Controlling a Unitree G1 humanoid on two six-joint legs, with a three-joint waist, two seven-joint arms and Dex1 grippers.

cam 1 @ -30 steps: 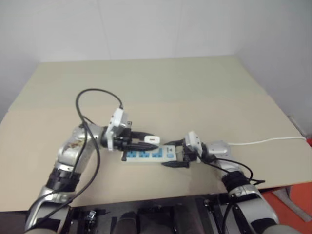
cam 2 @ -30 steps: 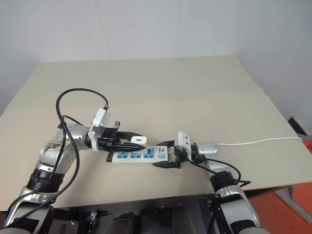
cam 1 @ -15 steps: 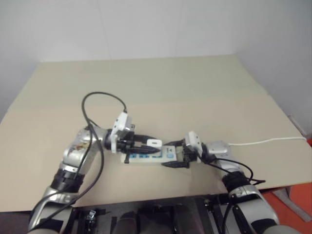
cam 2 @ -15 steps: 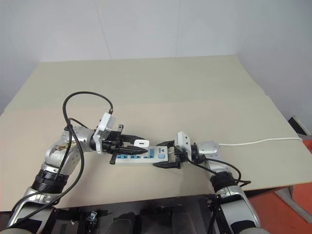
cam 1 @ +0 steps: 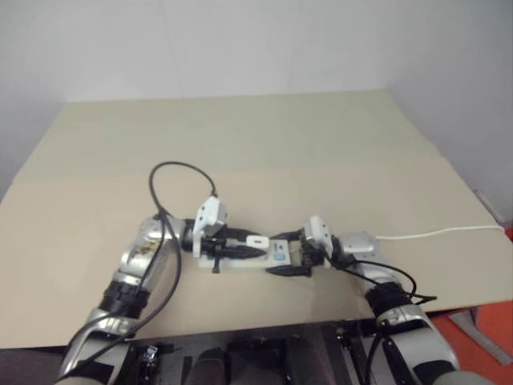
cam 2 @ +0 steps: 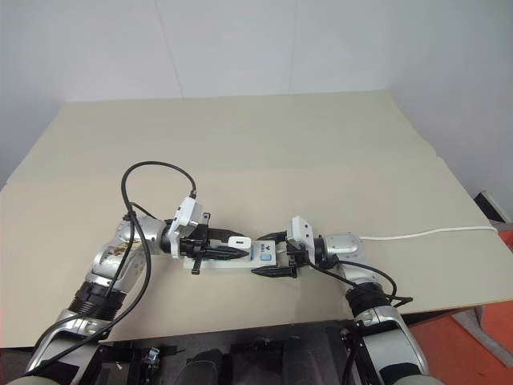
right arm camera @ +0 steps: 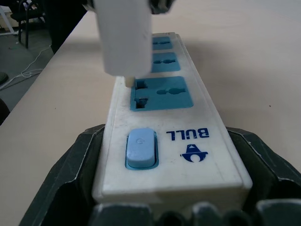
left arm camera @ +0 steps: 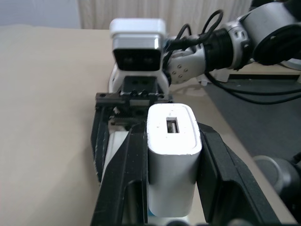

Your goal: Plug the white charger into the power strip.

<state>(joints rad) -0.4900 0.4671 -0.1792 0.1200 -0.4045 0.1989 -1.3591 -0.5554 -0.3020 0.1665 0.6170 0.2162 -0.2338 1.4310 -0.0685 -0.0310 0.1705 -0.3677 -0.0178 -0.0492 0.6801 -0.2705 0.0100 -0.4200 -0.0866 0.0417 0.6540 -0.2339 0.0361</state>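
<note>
The white charger, now hanging just above that socket, will be let go by my left gripper in the power strip's socket (cam 1: 258, 254) nearest the switch.
The power strip (right arm camera: 188, 101), a white bar with blue socket faces, lies on the table near its front edge. My right gripper (cam 2: 271, 255) is shut on its switch end (right arm camera: 141, 149), one black finger on each side. My left gripper (cam 2: 238, 248) is shut on the white charger (cam 2: 239, 241) and holds it over the strip. In the right wrist view the charger (right arm camera: 123, 37) hangs just above the socket nearest the switch, with a prong tip at that socket's slot. In the left wrist view the charger (left arm camera: 173, 160) sits between the two black fingers (left arm camera: 127, 165).
The strip's thin white cable (cam 2: 425, 233) runs off to the right across the beige table (cam 2: 240, 144). The table's front edge lies in front of both grippers. A pale wall rises behind the table.
My left gripper has carried the charger down to just over the socket by the switch. The right gripper and strip have not moved.
</note>
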